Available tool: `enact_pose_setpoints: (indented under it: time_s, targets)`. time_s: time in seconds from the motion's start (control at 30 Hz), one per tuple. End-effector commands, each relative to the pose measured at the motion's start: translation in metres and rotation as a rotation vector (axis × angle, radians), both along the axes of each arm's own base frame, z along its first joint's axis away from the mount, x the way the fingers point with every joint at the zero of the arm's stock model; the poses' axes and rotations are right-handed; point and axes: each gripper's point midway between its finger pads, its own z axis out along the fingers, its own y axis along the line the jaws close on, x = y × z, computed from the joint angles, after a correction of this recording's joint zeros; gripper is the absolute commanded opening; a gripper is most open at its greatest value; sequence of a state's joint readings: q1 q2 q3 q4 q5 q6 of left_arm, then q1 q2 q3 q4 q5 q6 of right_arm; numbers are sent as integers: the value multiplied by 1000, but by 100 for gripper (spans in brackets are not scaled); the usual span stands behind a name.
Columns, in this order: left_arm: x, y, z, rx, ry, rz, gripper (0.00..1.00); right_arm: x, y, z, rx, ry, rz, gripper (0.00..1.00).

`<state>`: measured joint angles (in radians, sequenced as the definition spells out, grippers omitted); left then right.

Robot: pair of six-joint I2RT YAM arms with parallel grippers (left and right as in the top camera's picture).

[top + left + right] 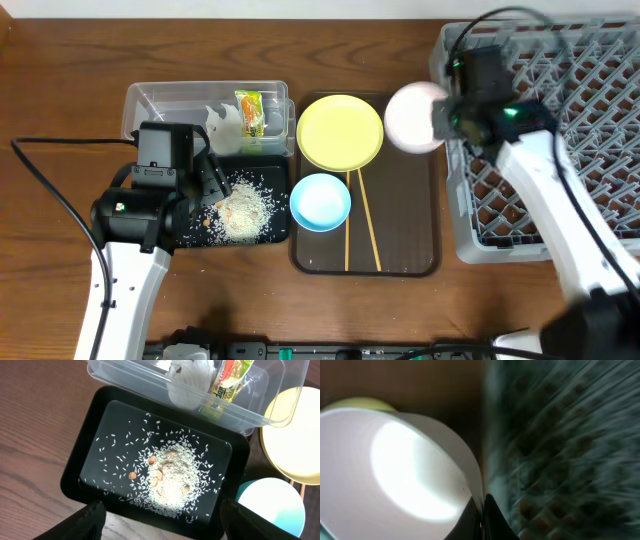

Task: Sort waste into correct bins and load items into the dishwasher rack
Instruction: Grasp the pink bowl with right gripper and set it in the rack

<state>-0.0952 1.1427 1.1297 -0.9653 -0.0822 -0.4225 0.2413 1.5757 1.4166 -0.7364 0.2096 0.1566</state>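
Observation:
My right gripper should put the white bowl down in the grey dishwasher rack's far corner [468, 66] beside the brown tray.
My right gripper [447, 118] is shut on the rim of the white bowl [413, 117], holding it in the air at the left edge of the grey dishwasher rack [590, 215]; its fingers pinch the bowl wall in the right wrist view [481, 512], where the bowl [395, 465] fills the left. My left gripper [162, 522] is open and empty above the near edge of the black tray [80, 455], which holds rice scraps [170, 475]. The clear tub [150, 100] holds the paper wad [225, 122] and snack wrapper [251, 112]. The yellow plate [340, 131], blue bowl [320, 201] and chopsticks [368, 225] lie on the brown tray.
The dark brown serving tray [415, 235] sits between the bins and the rack. A black cable [55, 200] loops over the wooden table at the left. The rack view from the right wrist is motion-blurred.

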Motion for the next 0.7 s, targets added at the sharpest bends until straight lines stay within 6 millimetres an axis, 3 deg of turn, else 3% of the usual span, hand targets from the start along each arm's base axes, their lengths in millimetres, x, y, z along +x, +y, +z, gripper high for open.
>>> enact_pose_setpoints:
  time_s: [0.0,0.2,0.37,0.5,0.67]
  targets:
    - [1,3,2,7,-6,14,76,11,-57,43,-227,-160,-206,1]
    - [0,3,2,7,-5,14,76,38,-93,86,-434,-348,-340,1]
    - [0,3,2,7,-5,14,76,60,-114,105,-517,-471,-474,1]
    - [0,2,2,3,-5,13,77,77,-128,103,-601,-515,-543,1]
    - [0,2,2,1,-5,11,76,102,-139,75,-700,-495,-542,1]
